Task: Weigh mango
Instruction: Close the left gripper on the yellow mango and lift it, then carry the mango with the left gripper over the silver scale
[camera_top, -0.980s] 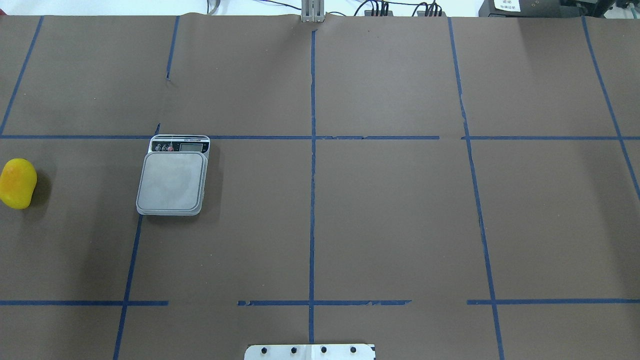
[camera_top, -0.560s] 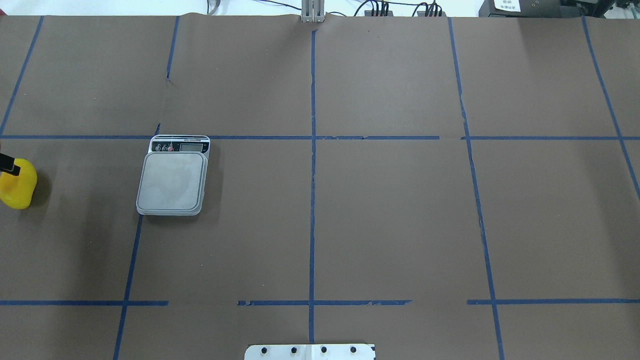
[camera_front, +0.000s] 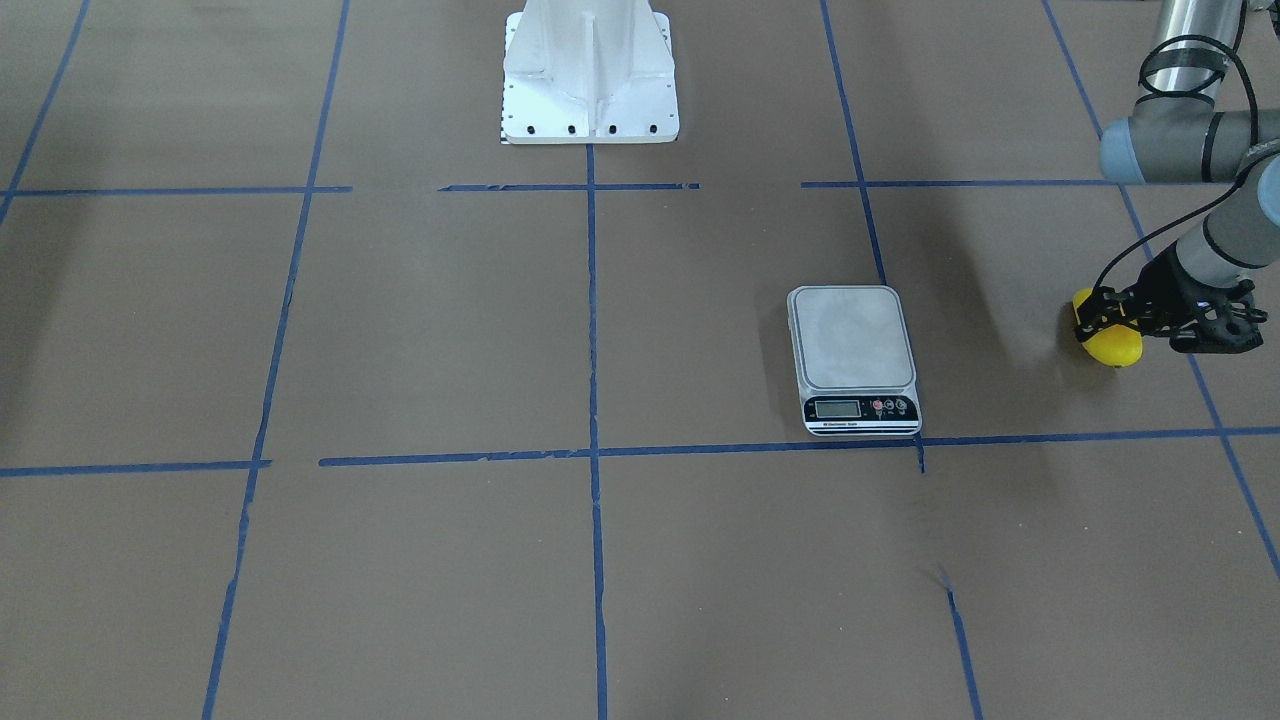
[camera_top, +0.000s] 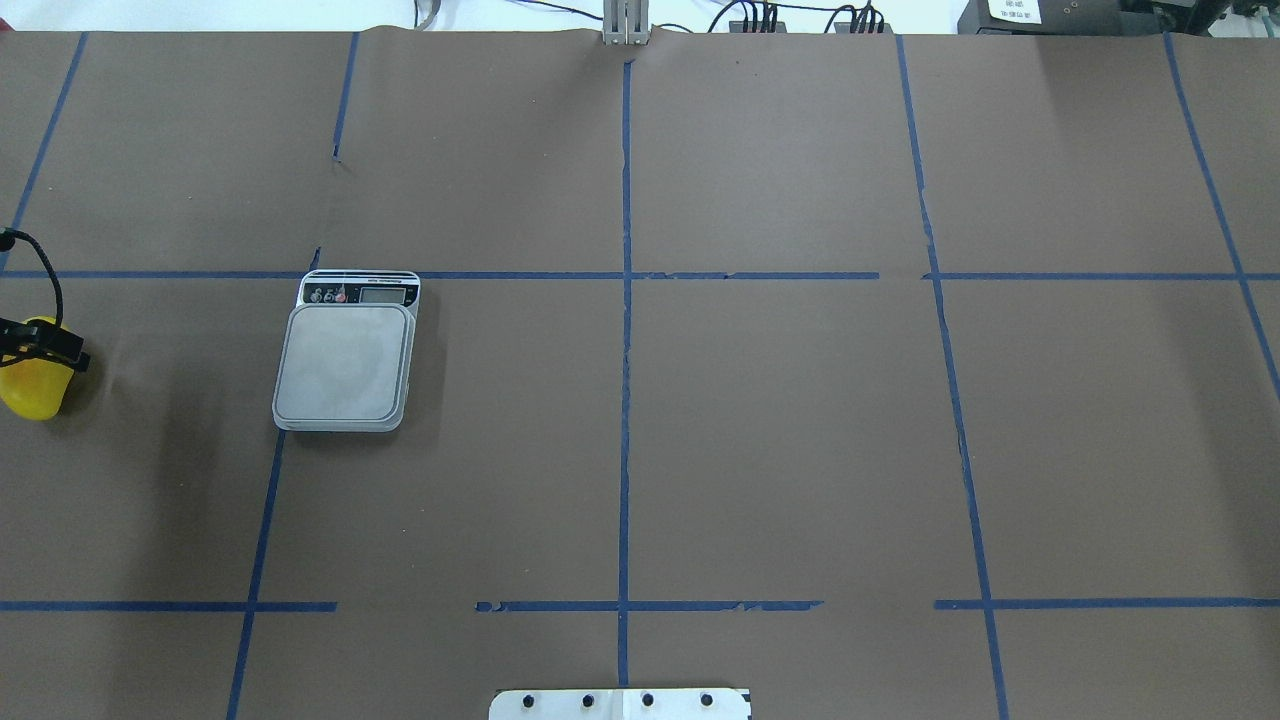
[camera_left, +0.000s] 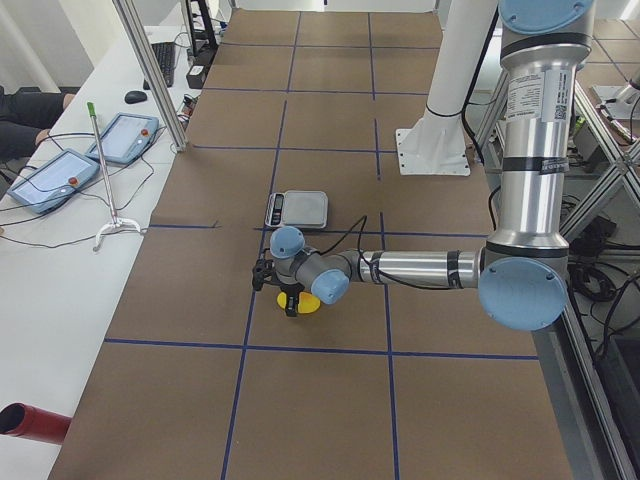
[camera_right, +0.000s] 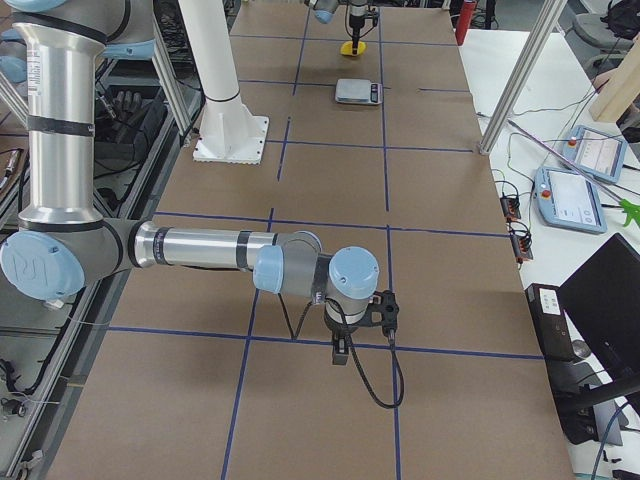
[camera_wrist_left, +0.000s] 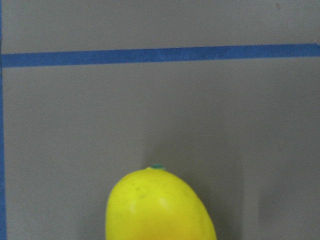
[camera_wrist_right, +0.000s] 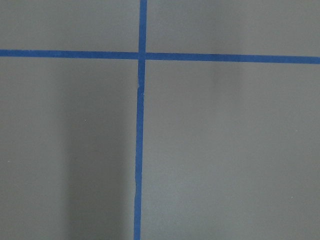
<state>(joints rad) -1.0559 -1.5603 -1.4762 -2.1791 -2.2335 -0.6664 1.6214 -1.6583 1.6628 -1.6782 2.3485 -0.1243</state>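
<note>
The robot's left gripper needs to set the yellow mango down on the middle of the grey scale's empty platform (camera_front: 864, 340).
The yellow mango (camera_top: 32, 392) lies on the brown table at the far left of the overhead view; it also shows in the front view (camera_front: 1116, 346) and at the bottom of the left wrist view (camera_wrist_left: 160, 207). My left gripper (camera_front: 1100, 318) hangs low over the mango, its black fingers (camera_top: 50, 347) across the fruit's top, and looks open. The grey scale (camera_top: 345, 360) with an empty platform stands to the mango's right, display at its far end. My right gripper (camera_right: 340, 345) shows only in the right side view, high over bare table, so I cannot tell whether it is open or shut.
The white robot base plate (camera_front: 590, 80) sits at the robot's edge of the table. Blue tape lines (camera_top: 625, 300) grid the brown surface. A side bench with tablets (camera_left: 60, 170) and a metal post (camera_left: 150, 75) stand beyond the far edge.
My left gripper has come in from the view's left edge and now reaches across the top of the mango. The mango and the scale have not moved.
</note>
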